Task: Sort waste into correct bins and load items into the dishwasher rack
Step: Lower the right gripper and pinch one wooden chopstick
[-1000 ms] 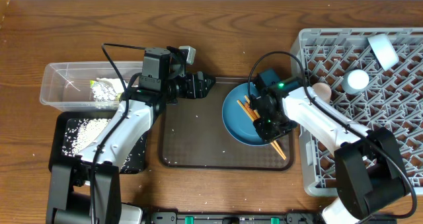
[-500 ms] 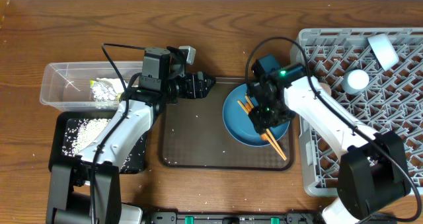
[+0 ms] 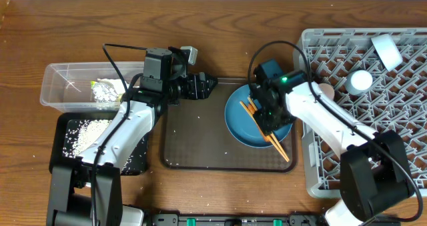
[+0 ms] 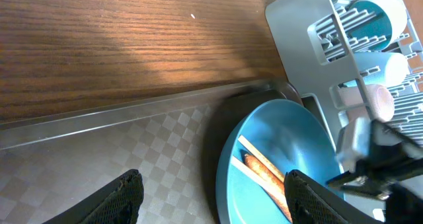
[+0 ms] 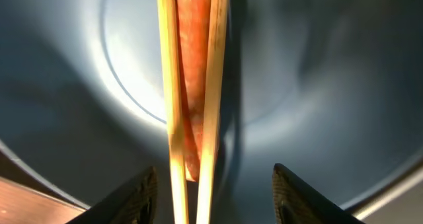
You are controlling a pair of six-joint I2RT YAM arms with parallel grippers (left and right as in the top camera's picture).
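Note:
The orange piece of food is lying between the wooden chopsticks, so my right gripper should move over and pick up only the chopstick nearer the rack [image 5: 213, 85] first.
A blue plate [image 3: 248, 123] sits at the right end of the brown tray [image 3: 193, 136]. On it lie two wooden chopsticks [image 3: 267, 138] and an orange strip of food [image 5: 195, 65]. My right gripper [image 5: 215, 197] is open and hangs low over the plate, its fingers on either side of the chopsticks [image 5: 168, 105]. My left gripper [image 4: 211, 197] is open and empty above the tray's far edge, just left of the plate [image 4: 284, 151]. The grey dishwasher rack [image 3: 393, 119] stands at the right.
A clear plastic bin [image 3: 73, 86] with crumpled waste sits at the left, a black bin [image 3: 87, 143] with white bits in front of it. The rack holds a white cup [image 3: 387, 51], a white round item [image 3: 361, 81] and a pinkish item [image 3: 325, 91].
My right gripper has shifted slightly toward the back over the plate, staying above the chopsticks. The left arm has not moved.

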